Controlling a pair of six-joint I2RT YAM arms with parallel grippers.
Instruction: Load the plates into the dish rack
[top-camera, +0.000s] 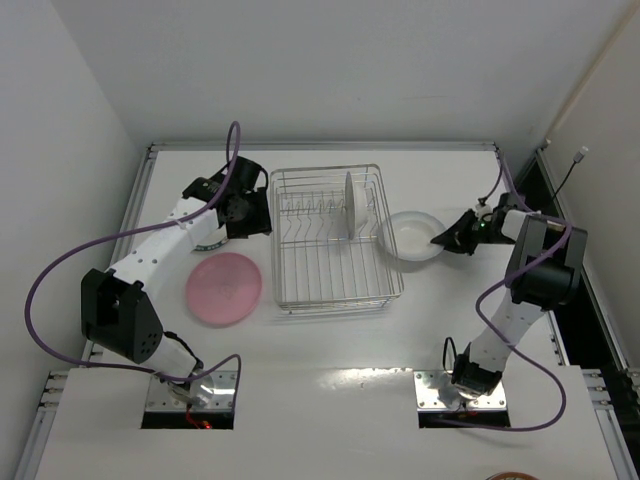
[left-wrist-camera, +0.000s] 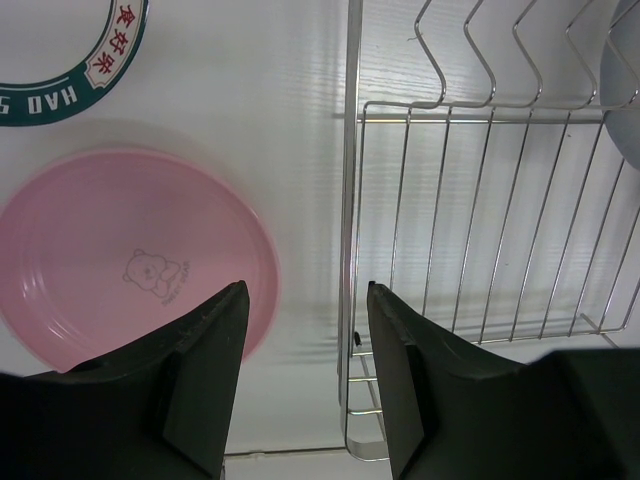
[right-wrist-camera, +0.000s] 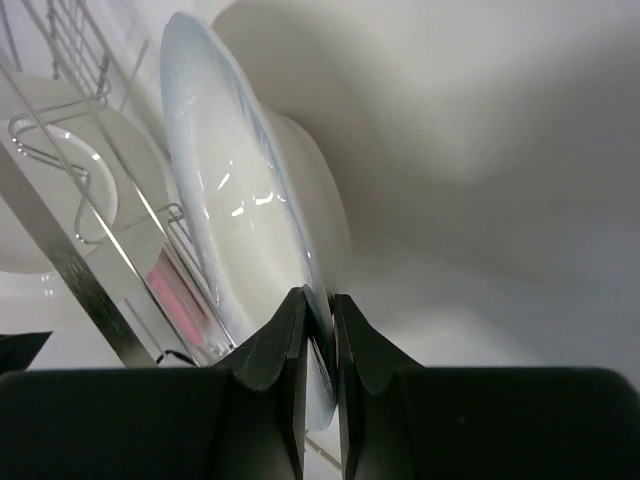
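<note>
I will use my right gripper to let go of the second whitish plate in the dish rack's pegs (top-camera: 336, 212) next to the upright whitish plate, toward the pink plate.
The dish rack (top-camera: 336, 303) stands mid-table, with one whitish plate (top-camera: 350, 203) upright in its tines. My right gripper (top-camera: 447, 238) is shut on the rim of the second whitish plate (top-camera: 410, 240), which lies just right of the rack; in the right wrist view the fingers (right-wrist-camera: 290, 340) pinch that plate's (right-wrist-camera: 250, 220) edge. The pink plate (top-camera: 223, 288) lies flat left of the rack. My left gripper (top-camera: 250, 212) is open and empty over the rack's left edge (left-wrist-camera: 350, 200), between the pink plate (left-wrist-camera: 120, 255) and the rack. The patterned-rim plate (left-wrist-camera: 75, 65) shows in the left wrist view and partly in the top view.
White walls close in the table at the back and both sides. Purple cables loop off both arms. The upright plate (right-wrist-camera: 60, 190) and rack wires (right-wrist-camera: 70, 265) stand just beyond the held plate. A brownish round object (top-camera: 515, 476) peeks in at the bottom edge.
</note>
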